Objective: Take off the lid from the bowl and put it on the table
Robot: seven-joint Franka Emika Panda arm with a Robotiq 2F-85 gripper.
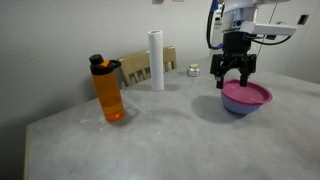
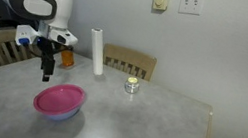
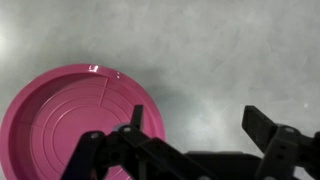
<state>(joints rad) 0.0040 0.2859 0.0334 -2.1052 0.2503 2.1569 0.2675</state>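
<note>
The robot's gripper needs to close on the magenta-pink lid's rim (image 1: pixel 223 90) (image 3: pixel 161 142), on the side toward the orange bottle, to lift the lid off the bowl.
The magenta-pink lid (image 1: pixel 246 94) lies flat on top of the periwinkle-blue bowl (image 1: pixel 240 108), which stands on the grey stone-look table (image 1: pixel 170 135). Both also show in an exterior view, lid (image 2: pixel 59 99) on bowl (image 2: pixel 59 115). My gripper (image 1: pixel 231 81) hangs just above the lid's rim, fingers spread and empty; it also shows in an exterior view (image 2: pixel 45 74). In the wrist view the lid (image 3: pixel 70 125) fills the lower left, and my open gripper (image 3: pixel 200 125) has one finger over the lid's edge and the other over bare table (image 3: pixel 220 50).
An orange bottle with a black cap (image 1: pixel 107 90) stands on the table. A white roll (image 1: pixel 157 59) stands upright at the back. A small jar (image 2: pixel 132 85) sits near a wooden chair back (image 2: pixel 130 60).
</note>
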